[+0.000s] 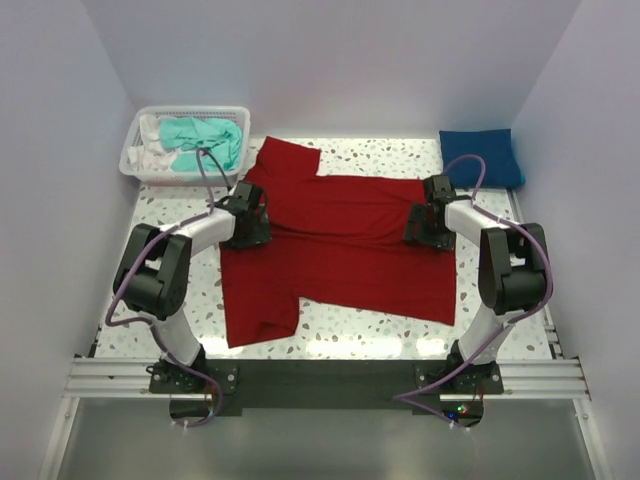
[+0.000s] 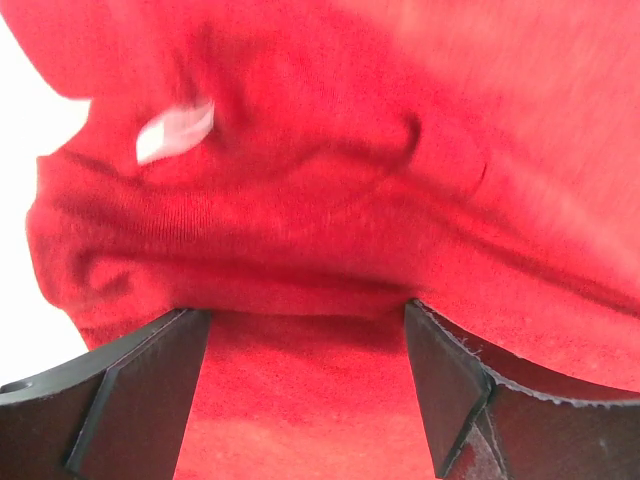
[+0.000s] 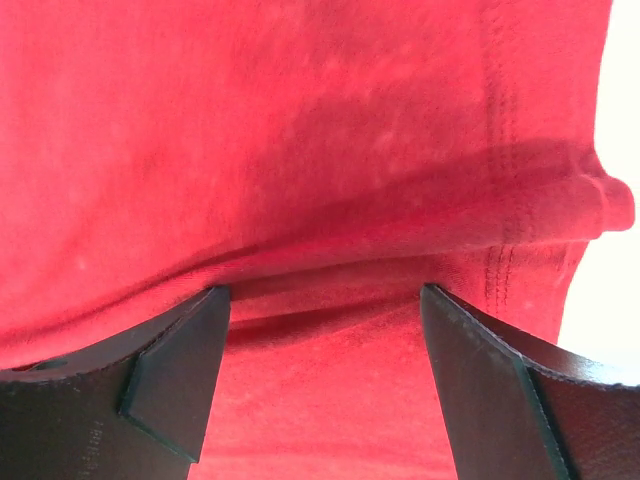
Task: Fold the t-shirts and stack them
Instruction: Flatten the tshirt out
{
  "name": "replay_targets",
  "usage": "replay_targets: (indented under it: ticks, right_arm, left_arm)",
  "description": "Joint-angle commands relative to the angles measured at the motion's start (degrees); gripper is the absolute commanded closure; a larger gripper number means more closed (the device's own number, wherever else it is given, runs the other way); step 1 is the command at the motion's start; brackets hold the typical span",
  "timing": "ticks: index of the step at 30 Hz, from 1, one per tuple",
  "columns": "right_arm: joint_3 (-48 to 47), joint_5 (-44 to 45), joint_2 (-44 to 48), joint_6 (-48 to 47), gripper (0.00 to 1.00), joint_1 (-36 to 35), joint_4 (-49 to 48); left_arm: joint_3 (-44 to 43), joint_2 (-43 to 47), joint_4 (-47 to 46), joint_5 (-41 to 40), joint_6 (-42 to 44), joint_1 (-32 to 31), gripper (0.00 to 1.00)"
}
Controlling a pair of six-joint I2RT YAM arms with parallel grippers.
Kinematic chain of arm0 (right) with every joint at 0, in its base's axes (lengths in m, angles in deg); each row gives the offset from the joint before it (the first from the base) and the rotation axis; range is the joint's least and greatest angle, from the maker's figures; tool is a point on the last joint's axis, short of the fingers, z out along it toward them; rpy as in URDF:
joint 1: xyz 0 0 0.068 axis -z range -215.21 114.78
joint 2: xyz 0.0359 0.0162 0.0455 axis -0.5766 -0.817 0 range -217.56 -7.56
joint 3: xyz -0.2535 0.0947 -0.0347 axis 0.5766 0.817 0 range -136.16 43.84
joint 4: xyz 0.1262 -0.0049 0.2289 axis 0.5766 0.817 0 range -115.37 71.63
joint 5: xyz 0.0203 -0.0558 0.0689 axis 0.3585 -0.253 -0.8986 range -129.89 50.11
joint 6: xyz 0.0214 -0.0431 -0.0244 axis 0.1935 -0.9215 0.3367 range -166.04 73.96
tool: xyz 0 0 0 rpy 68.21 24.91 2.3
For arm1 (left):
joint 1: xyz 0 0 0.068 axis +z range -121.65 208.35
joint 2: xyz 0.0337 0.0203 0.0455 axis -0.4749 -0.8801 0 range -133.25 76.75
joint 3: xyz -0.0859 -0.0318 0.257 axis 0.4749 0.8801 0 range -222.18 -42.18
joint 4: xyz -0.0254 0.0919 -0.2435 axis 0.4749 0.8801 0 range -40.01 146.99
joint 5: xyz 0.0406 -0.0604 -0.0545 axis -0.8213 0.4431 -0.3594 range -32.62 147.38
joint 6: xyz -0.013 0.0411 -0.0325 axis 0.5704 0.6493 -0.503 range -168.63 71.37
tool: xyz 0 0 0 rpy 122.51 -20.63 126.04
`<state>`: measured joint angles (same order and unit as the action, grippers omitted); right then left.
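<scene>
The deep red t-shirt has a fold across it, so next my left gripper pinches the t-shirt's edge (image 1: 223,265) near the collar before my right gripper takes the hem corner.
The deep red t-shirt (image 1: 340,240) lies across the middle of the table, spread out, with a raised crease between the two arms. My left gripper (image 1: 250,226) sits low on the shirt's left side near the collar. It is open in the left wrist view (image 2: 308,335), with the red cloth (image 2: 330,200) bunched in a ridge just ahead of the fingertips and a white label (image 2: 175,130) showing. My right gripper (image 1: 426,226) sits on the shirt's right side. It is open too (image 3: 325,310), over red cloth (image 3: 300,150) beside the stitched hem (image 3: 500,200). The royal blue t-shirt (image 1: 481,156) lies folded at the back right. The teal t-shirt (image 1: 205,140) lies crumpled in the basket.
The white mesh basket (image 1: 140,168) stands at the back left and also holds a white cloth (image 1: 152,155). Speckled tabletop (image 1: 380,330) shows in front of the red shirt. White walls close in the left, right and back.
</scene>
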<state>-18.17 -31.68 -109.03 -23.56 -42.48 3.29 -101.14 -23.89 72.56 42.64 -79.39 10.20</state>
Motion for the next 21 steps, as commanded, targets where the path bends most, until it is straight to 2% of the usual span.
replay_targets:
  ticks: [1, 7, 12, 16, 21]
  right_arm:
    - [-3.5, 2.1, -4.5, -1.9, 0.19, 2.8, -2.5]
    - [-11.1, 2.2, -7.0, -3.8, 0.19, 3.3, 0.2]
    - [-10.6, -0.6, -1.0, -3.5, 0.19, 2.1, 2.2]
    - [-5.3, -2.1, 6.0, -2.8, 0.19, 0.5, 4.4]
    - [3.3, -4.6, 16.6, -2.1, 0.20, -0.7, 6.7]
  left_arm:
    - [-4.0, -3.2, -2.4, -1.5, 0.9, 0.1, 0.16]
    - [-9.9, -5.1, -0.2, -0.9, 0.5, 0.0, 0.13]
    - [-9.4, 2.8, 3.4, -2.7, -0.1, -0.9, 0.11]
    - [-3.5, 11.3, 6.3, -4.0, -3.9, -1.3, 0.11]
    - [8.4, 22.0, 9.2, -4.9, -6.9, -1.0, 0.26]
